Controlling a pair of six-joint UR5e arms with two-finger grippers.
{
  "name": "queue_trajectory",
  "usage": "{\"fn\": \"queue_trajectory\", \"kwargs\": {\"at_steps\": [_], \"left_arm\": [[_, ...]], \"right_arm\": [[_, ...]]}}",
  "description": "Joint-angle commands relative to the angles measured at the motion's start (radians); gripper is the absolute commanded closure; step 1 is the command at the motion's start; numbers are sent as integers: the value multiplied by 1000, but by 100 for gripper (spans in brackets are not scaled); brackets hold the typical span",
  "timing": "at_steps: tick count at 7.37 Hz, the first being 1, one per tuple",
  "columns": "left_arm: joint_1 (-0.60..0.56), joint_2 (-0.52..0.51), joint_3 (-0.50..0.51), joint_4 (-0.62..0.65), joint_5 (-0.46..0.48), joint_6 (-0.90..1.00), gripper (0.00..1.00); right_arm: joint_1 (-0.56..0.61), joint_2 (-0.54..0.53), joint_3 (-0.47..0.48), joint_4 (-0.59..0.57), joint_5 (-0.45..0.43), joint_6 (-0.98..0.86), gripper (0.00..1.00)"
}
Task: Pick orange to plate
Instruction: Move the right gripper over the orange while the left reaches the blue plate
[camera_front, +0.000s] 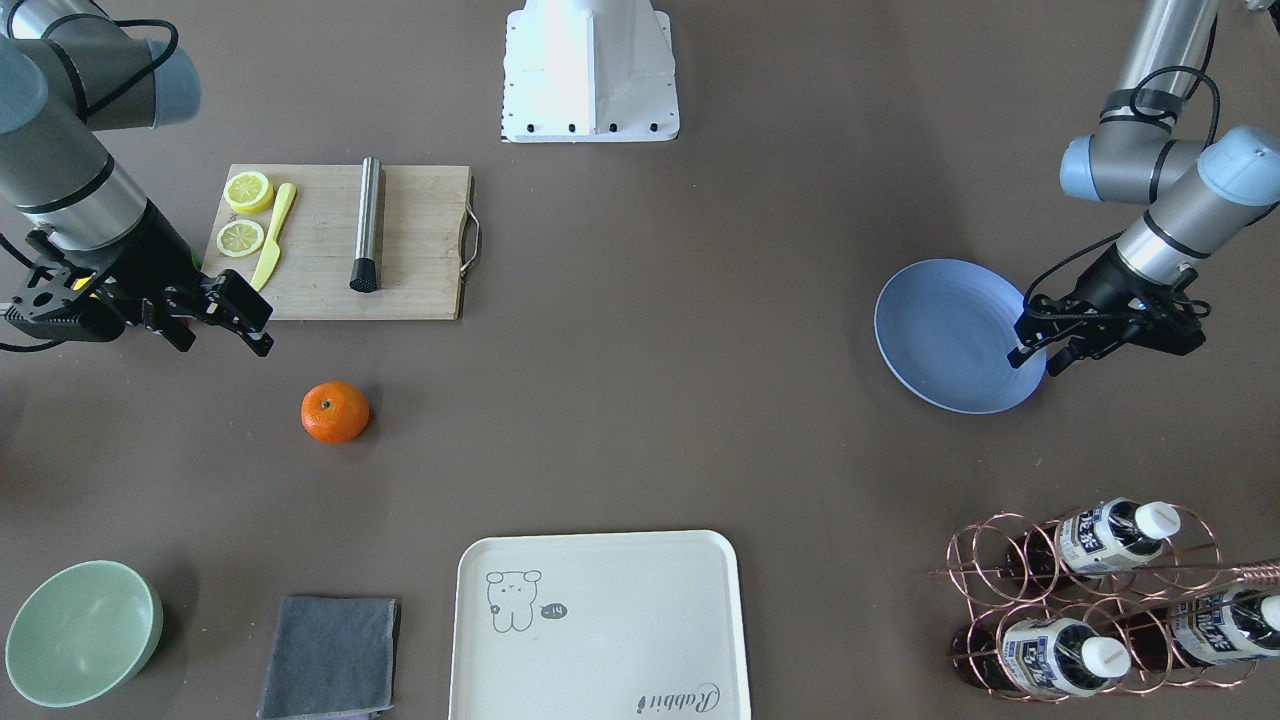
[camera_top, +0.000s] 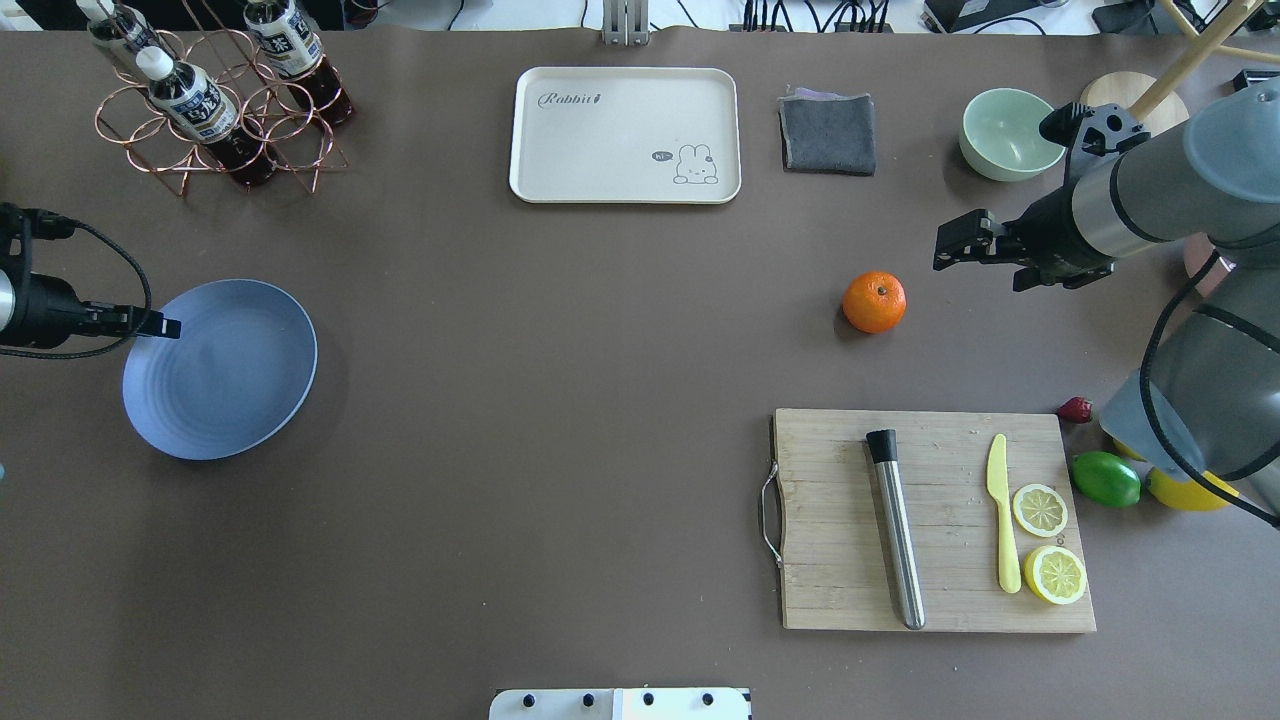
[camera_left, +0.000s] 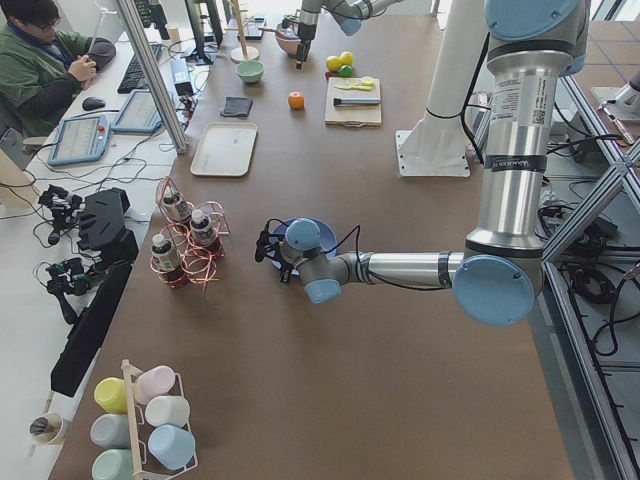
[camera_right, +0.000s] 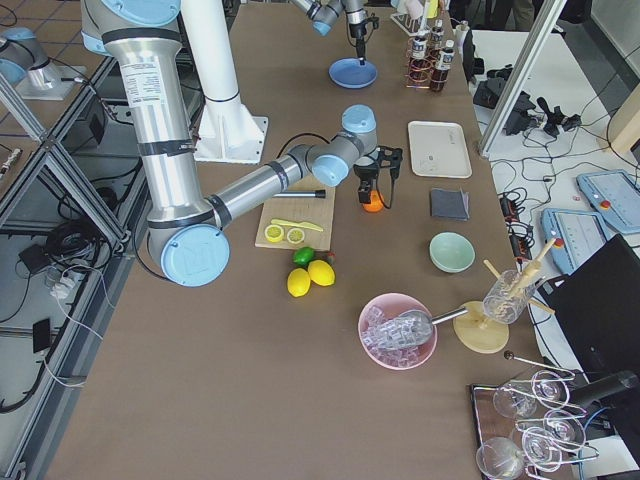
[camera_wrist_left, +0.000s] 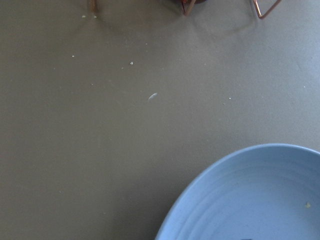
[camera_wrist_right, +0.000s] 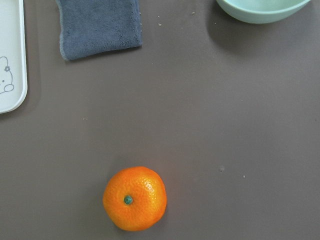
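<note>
My right gripper is to go down over the orange next and close on both sides of its middle (camera_front: 335, 413) (camera_wrist_right: 135, 199), ready for the blue plate.
The orange (camera_front: 335, 411) sits alone on the brown table, shown in the overhead view as the orange (camera_top: 874, 301) and low in the right wrist view as the orange (camera_wrist_right: 135, 198), stem dimple up. My right gripper (camera_front: 266, 334) hovers open beside and above it, a short way off, holding nothing. The periwinkle-blue plate (camera_front: 930, 330) lies at the other end of the table, also seen as the plate (camera_top: 230, 380). My left gripper (camera_front: 1035, 360) hangs open over the plate's rim, empty. In the left wrist view only part of the plate (camera_wrist_left: 260, 200) shows.
A wooden cutting board (camera_top: 830, 520) carries two lemon slices, a yellow knife and a steel muddler. A cream tray (camera_top: 625, 135), grey cloth (camera_top: 827, 132) and pale-green bowl (camera_top: 1008, 133) line the far edge. A copper bottle rack (camera_top: 215, 110) stands beyond the plate. A lime (camera_top: 1105, 479) lies by the board.
</note>
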Motion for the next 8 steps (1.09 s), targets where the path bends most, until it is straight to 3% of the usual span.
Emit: {"fn": "queue_trajectory", "kwargs": {"at_steps": [1, 2, 3, 6, 7, 8], "left_arm": [[1, 2, 39, -66, 1, -5, 44], [1, 2, 33, -66, 0, -8, 57], [1, 1, 27, -66, -2, -8, 99], [35, -25, 27, -51, -2, -62, 100], [35, -43, 25, -49, -42, -90, 100], [17, -63, 27, -48, -154, -103, 100]], "right_arm": [[-19, 0, 13, -2, -18, 20, 0], [-19, 0, 12, -2, -22, 20, 0], [-19, 0, 10, -2, -24, 20, 0], [-18, 0, 3, -6, -24, 19, 0], [-18, 0, 1, -8, -23, 19, 0], [-15, 2, 1, -9, -23, 19, 0]]}}
